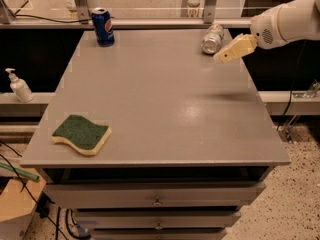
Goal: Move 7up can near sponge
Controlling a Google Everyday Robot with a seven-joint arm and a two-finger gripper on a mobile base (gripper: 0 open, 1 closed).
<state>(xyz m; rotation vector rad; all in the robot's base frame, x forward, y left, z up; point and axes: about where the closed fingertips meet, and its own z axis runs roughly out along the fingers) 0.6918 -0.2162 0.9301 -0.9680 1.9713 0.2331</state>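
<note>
The 7up can has its near end (210,47) closer to the table's front, and next I will move my gripper to the can and close it on that end.
The 7up can (212,38), silvery-white with green markings, lies on its side at the far right of the grey table (160,99). The sponge (81,134), dark green on top over pale yellow foam, lies flat near the table's front left corner. My gripper (223,57), tan-coloured on a white arm that comes in from the right, hangs above the table just right of the can and slightly nearer to the camera, close to it but apart.
A dark blue Pepsi can (102,27) stands upright at the far left of the table. A white pump bottle (19,85) stands on a ledge to the left. Drawers (157,200) sit below the table front. A metal rail runs behind the table.
</note>
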